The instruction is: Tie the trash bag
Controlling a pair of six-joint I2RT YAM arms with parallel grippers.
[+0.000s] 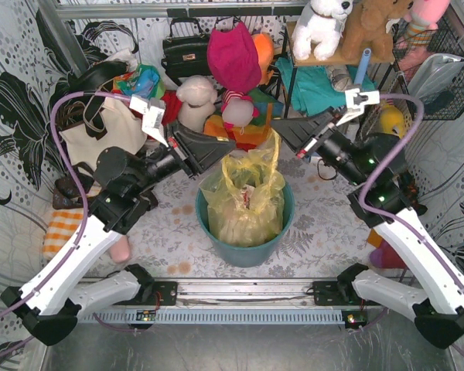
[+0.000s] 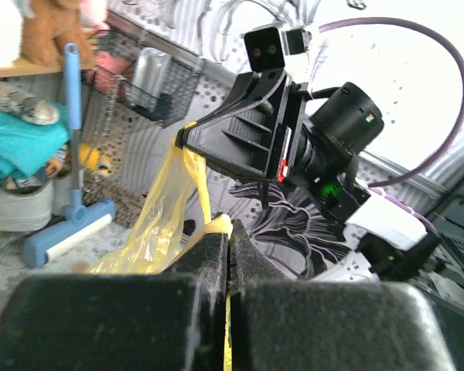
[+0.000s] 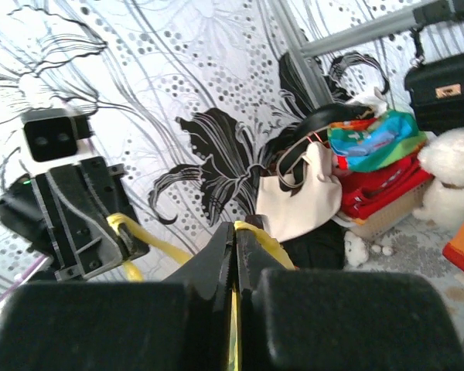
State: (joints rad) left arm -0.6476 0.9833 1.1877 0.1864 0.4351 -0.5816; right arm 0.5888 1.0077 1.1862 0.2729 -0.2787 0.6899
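Observation:
The trash bag's top end is held only at my right gripper's fingertips, so next I open that gripper and grasp the trash bag's yellow piece [image 1: 274, 154] again before pulling it to the side.
The yellow translucent trash bag [image 1: 243, 202] stands in the round teal bin [image 1: 213, 232] at the table's middle, with crumpled paper showing through. My left gripper [image 1: 232, 151] is shut on one top end of the bag, just above the bag's left side. My right gripper [image 1: 278, 133] is shut on the other top end, up and to the right. In the left wrist view my jaws [image 2: 230, 233] pinch yellow plastic [image 2: 166, 209] that runs on to the right gripper [image 2: 187, 139]. In the right wrist view my jaws [image 3: 236, 229] pinch a yellow strand [image 3: 267, 241], and the left gripper [image 3: 127, 238] holds its own strand.
A cream tote bag [image 1: 100, 135] stands at the back left, plush toys [image 1: 232, 62] and a black handbag [image 1: 185, 50] at the back, and a wire basket [image 1: 441, 77] at the back right. A blue roller [image 2: 69, 232] stands by the shelf. An orange checked cloth [image 1: 62, 232] lies at the left.

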